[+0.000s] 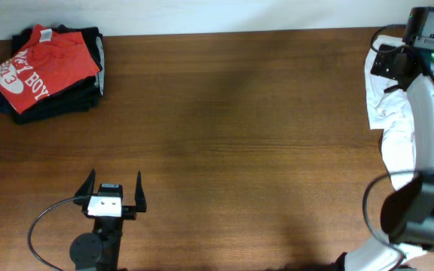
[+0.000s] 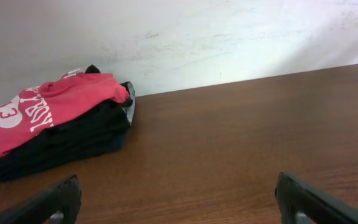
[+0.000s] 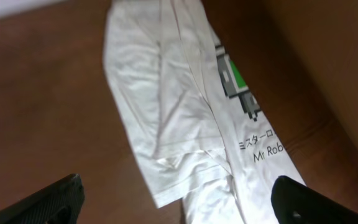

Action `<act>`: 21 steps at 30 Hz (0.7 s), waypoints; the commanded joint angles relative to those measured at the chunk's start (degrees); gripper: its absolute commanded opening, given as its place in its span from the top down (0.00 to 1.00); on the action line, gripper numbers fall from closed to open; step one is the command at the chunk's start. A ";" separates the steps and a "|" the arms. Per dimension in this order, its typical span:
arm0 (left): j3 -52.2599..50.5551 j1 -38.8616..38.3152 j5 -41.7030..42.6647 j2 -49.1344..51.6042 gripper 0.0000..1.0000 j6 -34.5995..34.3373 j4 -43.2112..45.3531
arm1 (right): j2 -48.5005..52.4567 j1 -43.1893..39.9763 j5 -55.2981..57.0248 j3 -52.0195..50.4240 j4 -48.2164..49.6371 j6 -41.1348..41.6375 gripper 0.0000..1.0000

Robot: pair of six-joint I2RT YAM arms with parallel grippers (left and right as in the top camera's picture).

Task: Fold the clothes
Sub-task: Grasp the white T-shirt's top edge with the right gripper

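Observation:
The next move for my right gripper is to go down to the sleeve hem's corner (image 1: pixel 383 101) (image 3: pixel 157 154) on the white T-shirt and close there.
The white T-shirt (image 1: pixel 389 113) lies crumpled at the table's far right edge, partly hidden under my right arm. In the right wrist view the T-shirt (image 3: pixel 166 106) lies spread out in folds on the wood, with its green-and-black square print (image 3: pixel 235 78) and dark lettering (image 3: pixel 266 146) showing. My right gripper (image 3: pixel 179 208) is open and empty just above the shirt's sleeve hem; in the overhead view it (image 1: pixel 387 71) is at the far right corner. My left gripper (image 1: pixel 115 190) is open and empty near the front left, far from the shirt, and it also shows in the left wrist view (image 2: pixel 182 205).
A red T-shirt with white lettering (image 1: pixel 40 64) lies on top of dark folded garments (image 1: pixel 89 79) at the back left corner; the stack also shows in the left wrist view (image 2: pixel 55 124). A white wall runs behind the brown wooden table (image 1: pixel 239 135).

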 commanded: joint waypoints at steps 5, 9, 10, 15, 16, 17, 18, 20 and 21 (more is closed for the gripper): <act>-0.22 0.31 0.20 -0.28 0.01 -0.31 -0.22 | 19.23 -6.80 -2.95 1.55 1.79 -1.70 0.17; -0.22 0.31 0.22 -0.28 0.01 -0.31 -0.22 | 23.37 -6.78 -10.29 1.51 5.70 -4.68 0.29; -0.22 0.31 0.20 -0.28 0.01 -0.31 -0.22 | 23.45 -6.73 -11.41 1.49 6.54 -4.63 0.29; -0.22 0.31 0.20 -0.28 0.01 -0.31 -0.22 | 24.00 -6.84 -12.55 1.49 7.39 -4.66 0.33; -0.22 0.31 0.20 -0.28 0.01 -0.31 -0.22 | 24.37 -6.88 -12.22 1.49 7.37 -4.66 0.42; -0.22 0.31 0.20 -0.28 0.01 -0.31 -0.22 | 24.57 -6.88 -11.19 1.49 7.28 -4.66 0.52; -0.22 0.31 0.20 -0.28 0.01 -0.31 -0.22 | 24.61 -6.88 -9.64 1.49 6.88 -4.66 0.55; -0.22 0.31 0.20 -0.28 0.01 -0.31 -0.22 | 24.61 -6.88 -7.41 1.49 6.38 -4.66 0.57; -0.22 0.31 0.20 -0.28 0.01 -0.31 -0.22 | 24.61 -6.88 -7.37 1.49 6.21 -4.66 0.57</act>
